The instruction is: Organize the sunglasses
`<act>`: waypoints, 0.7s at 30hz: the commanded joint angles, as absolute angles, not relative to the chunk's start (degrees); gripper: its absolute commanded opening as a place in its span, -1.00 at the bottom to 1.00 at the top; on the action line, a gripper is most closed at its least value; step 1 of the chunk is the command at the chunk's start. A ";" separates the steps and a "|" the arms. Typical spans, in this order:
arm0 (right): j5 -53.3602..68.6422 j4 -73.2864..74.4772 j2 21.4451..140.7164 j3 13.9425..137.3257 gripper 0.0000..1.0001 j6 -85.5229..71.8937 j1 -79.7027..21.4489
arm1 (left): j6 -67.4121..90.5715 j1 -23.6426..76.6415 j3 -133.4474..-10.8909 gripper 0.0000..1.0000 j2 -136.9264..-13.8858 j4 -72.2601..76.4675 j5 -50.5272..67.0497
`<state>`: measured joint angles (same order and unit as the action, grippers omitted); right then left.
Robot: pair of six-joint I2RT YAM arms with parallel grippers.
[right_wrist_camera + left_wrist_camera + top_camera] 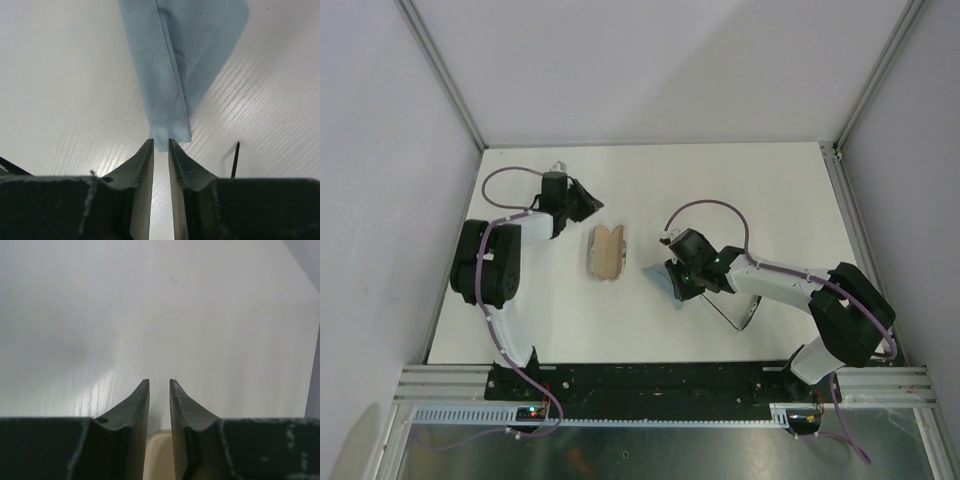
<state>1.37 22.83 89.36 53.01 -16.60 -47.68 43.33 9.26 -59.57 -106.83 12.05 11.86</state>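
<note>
The light blue cloth's layers spread apart at its far end but still overlap at its near end, so my right gripper will grab the cloth's near corner (183,134) next while my left gripper stays off the cloth.
The sunglasses (741,316) lie on the white table under my right forearm, a thin black frame that is partly hidden. One slim temple tip (235,160) shows in the right wrist view beside the fingers. My right gripper (676,287) (160,145) is slightly open at the near end of the folded light blue cloth (657,273) (175,65), which stretches away from the tips. The open beige case (606,252) lies left of the cloth. My left gripper (584,201) (159,382) hovers behind the case, its jaws nearly together with nothing between them.
Metal frame rails (450,90) and grey walls close in the table (720,180) on the left, right and back. The black base rail (650,378) runs along the near edge. In the left wrist view there is mostly bare white table (160,315).
</note>
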 commanded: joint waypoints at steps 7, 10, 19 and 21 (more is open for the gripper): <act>3.73 20.17 86.86 52.93 -0.55 -16.91 -45.42 | 34.25 9.94 -63.93 -0.21 -101.03 9.89 10.15; 4.31 19.67 88.29 52.87 -0.54 -16.73 -45.47 | 31.52 11.54 -61.86 -0.16 -96.43 8.12 9.93; 5.33 18.79 92.16 52.82 -0.52 -17.14 -46.02 | 26.90 22.36 -59.21 -0.11 -88.79 6.00 11.75; 5.42 18.63 92.65 52.60 -0.52 -17.29 -46.29 | 26.92 23.65 -59.71 -0.11 -88.77 4.14 12.43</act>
